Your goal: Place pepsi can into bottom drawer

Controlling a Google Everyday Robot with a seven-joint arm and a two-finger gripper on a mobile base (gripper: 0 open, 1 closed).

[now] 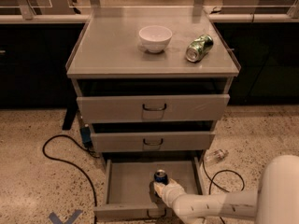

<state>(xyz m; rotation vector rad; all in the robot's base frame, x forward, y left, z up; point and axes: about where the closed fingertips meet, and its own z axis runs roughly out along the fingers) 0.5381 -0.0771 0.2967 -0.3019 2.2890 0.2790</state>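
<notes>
My gripper should release the pepsi can near the middle of the bottom drawer's inside [157, 176]. That spot is straight behind the wire handle.
The bottom drawer [126, 183] of the grey cabinet is pulled open. The pepsi can [160, 175], dark blue with a silver top, stands upright inside it, right of the middle. My gripper [164, 188] reaches into the drawer from the lower right on a white arm and sits right at the can's near side, touching or very close to it. The wire handle [155, 214] shows at the drawer's front edge.
A white bowl [155, 38] and a green and silver can [199, 47] lying on its side are on the cabinet top. The two upper drawers [153, 108] stand slightly out. A black cable [65, 158] and a clear bottle [216, 155] lie on the floor.
</notes>
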